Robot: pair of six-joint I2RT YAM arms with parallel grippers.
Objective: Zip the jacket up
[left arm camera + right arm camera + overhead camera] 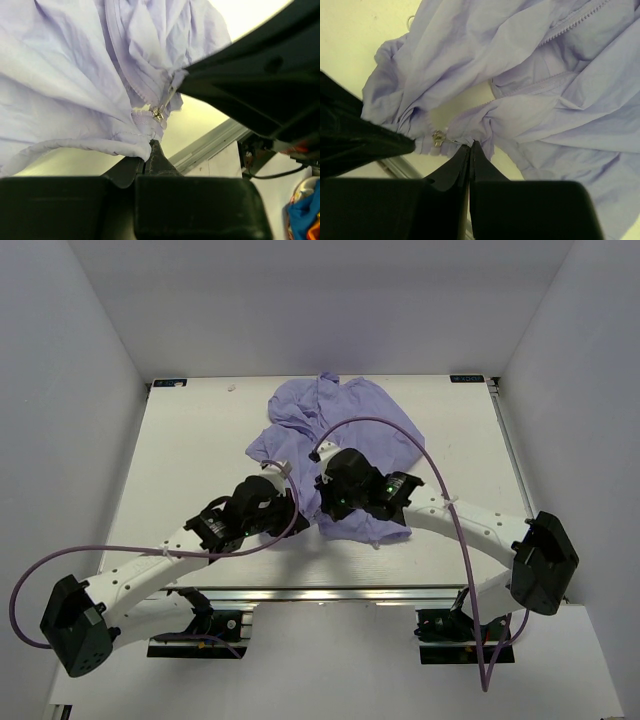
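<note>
My left gripper holds the jacket's hem while cloth bunches at the slider. It should open and pinch close under the slider (150, 124) before my right gripper pulls.
The lavender jacket (335, 425) lies crumpled on the white table (200, 450), partly lifted at its near edge. My left gripper (283, 502) is shut on the jacket's bottom hem (142, 146), just below the metal zipper slider (158, 114). My right gripper (325, 495) is shut, its tips (471, 146) pinching the thin zipper pull that runs from the slider (438, 138), with gathered fabric around it. The two grippers are almost touching. The zipper teeth (570, 22) run up and away, still apart in the right wrist view.
The metal rail (330, 593) runs along the table's near edge, close under both grippers. A purple cable (400, 430) arches over the jacket, another (60, 560) loops at the left. White walls (60, 360) enclose the table on three sides.
</note>
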